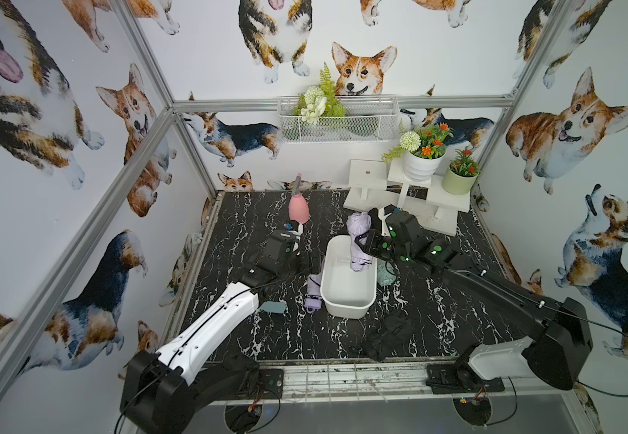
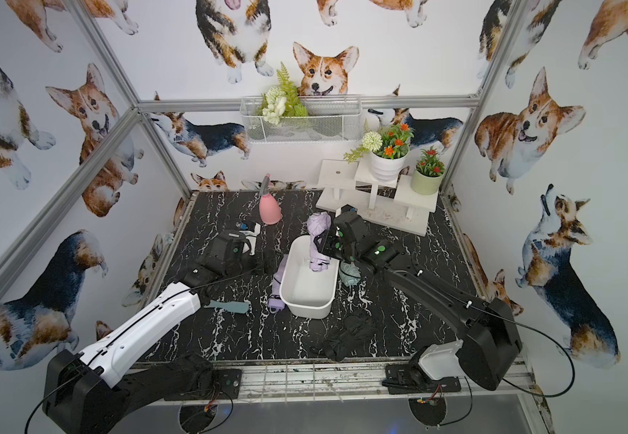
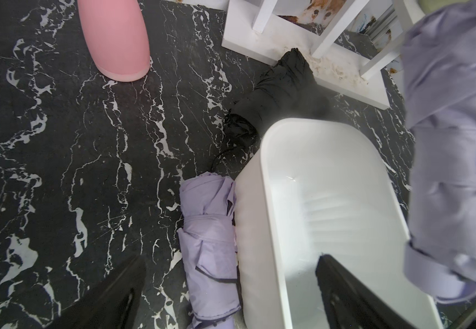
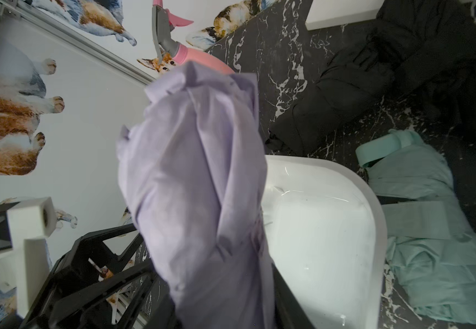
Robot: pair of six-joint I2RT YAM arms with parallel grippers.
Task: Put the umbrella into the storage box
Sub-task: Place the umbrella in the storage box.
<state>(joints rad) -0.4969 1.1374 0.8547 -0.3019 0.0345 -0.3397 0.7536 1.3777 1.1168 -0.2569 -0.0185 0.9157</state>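
Note:
Next, my right gripper puts the lilac umbrella down lengthwise on the middle of the white storage box's bottom (image 1: 346, 275) (image 4: 309, 264).
The white storage box (image 1: 348, 309) (image 2: 306, 307) (image 3: 271, 199) (image 4: 379, 216) stands mid-table. A folded lilac umbrella (image 1: 358, 227) (image 2: 318, 225) (image 3: 453, 136) (image 4: 197, 176) hangs slanted over the box's far end, with its lower end still above the rim. My right gripper (image 1: 363, 244) (image 2: 323, 246) (image 4: 222, 299) is shut on its middle. Just left of the box, my left gripper (image 1: 314, 263) (image 2: 271, 259) (image 3: 231, 273) is open. One of its fingers (image 3: 342, 287) is over the box and the other (image 3: 117, 290) is over the table. Between them a second lilac umbrella (image 1: 314, 295) (image 2: 278, 289) (image 3: 211, 250) lies against the box's left wall.
A mint umbrella (image 1: 385, 272) (image 2: 350, 272) (image 4: 430, 228) lies right of the box. One black umbrella (image 1: 391, 334) (image 2: 350, 334) lies in front, another (image 3: 276, 94) (image 4: 330, 99) behind. A pink spray bottle (image 1: 299, 208) (image 2: 269, 208) and white plant stand (image 1: 398, 188) stand at the back. A teal sleeve (image 1: 273, 307) lies left.

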